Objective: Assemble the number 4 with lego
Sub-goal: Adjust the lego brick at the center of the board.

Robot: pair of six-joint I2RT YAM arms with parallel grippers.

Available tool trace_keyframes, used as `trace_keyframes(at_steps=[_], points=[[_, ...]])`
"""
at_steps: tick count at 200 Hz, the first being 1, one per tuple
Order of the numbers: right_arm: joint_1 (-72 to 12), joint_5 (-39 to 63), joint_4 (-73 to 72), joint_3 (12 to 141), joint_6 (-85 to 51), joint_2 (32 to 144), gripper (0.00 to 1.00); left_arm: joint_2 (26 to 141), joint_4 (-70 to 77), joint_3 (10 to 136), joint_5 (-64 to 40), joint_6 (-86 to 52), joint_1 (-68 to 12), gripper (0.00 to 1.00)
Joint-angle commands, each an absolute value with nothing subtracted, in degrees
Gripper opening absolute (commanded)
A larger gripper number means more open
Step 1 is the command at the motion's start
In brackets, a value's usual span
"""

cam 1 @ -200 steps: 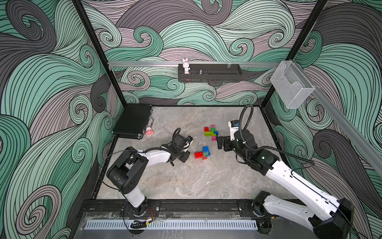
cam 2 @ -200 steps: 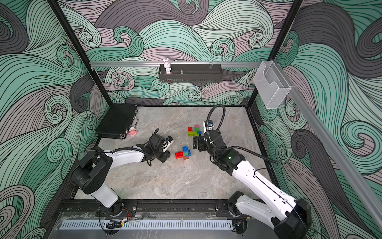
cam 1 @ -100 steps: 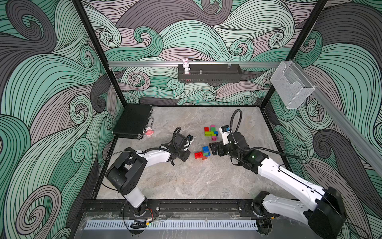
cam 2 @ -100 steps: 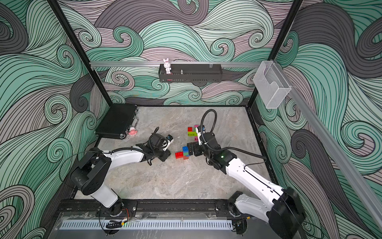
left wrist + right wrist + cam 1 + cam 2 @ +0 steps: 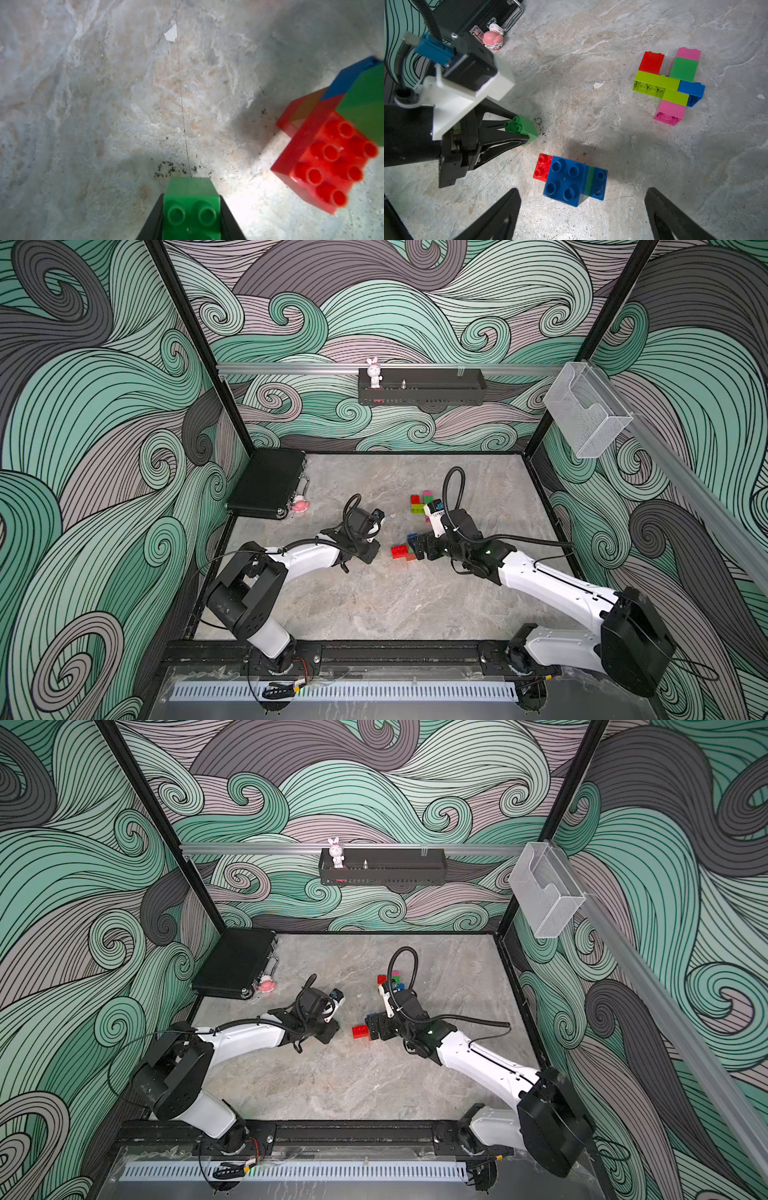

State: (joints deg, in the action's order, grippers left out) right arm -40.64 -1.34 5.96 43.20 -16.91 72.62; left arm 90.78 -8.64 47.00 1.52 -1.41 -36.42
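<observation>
The green brick's studs are under my steeply slanted left gripper, so it should open and take the brick's sides (image 5: 531,136) from a flatter angle before it reaches the red brick.
The lego lies in two groups on the marble floor. A flat cluster (image 5: 668,83) of lime, red, pink, green and blue bricks sits farther back, also visible in both top views (image 5: 419,504) (image 5: 390,979). A small stack has a blue brick (image 5: 564,180) over a green layer with a red brick (image 5: 399,551) at its side. My right gripper (image 5: 583,191) is open, its fingers wide on either side of this stack. My left gripper (image 5: 371,552) is shut on a green brick (image 5: 191,207), low over the floor just left of the stack (image 5: 324,158).
A black case (image 5: 268,483) lies at the back left with a pink-and-white toy figure (image 5: 493,38) beside its latch. A black shelf (image 5: 422,387) with a rabbit figure (image 5: 374,372) hangs on the back wall. A clear bin (image 5: 586,410) is on the right rail.
My right arm has swung left from beside the far cluster to the red-and-blue stack. My left gripper has stayed in place and tightened on the green brick.
</observation>
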Motion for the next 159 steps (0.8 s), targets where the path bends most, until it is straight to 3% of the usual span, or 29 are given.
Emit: trace_keyframes(at_steps=[1,98,130,159], points=[[-40.7,-3.8,5.5,42.8,-16.0,71.3,0.95,91.7,-11.6,46.3,2.4,-3.3,-36.7,0.0],[-40.7,-5.3,6.8,44.1,-14.0,70.6,0.95,93.2,-10.6,46.3,1.2,-3.5,-36.6,0.28],[-40.7,-5.5,7.0,44.1,-13.8,70.4,0.94,91.0,-6.9,44.1,0.1,-4.5,-36.4,0.5],[-40.7,-5.7,7.1,44.1,-13.7,70.4,0.95,88.9,1.2,39.7,-1.0,-5.6,-35.9,0.62]])
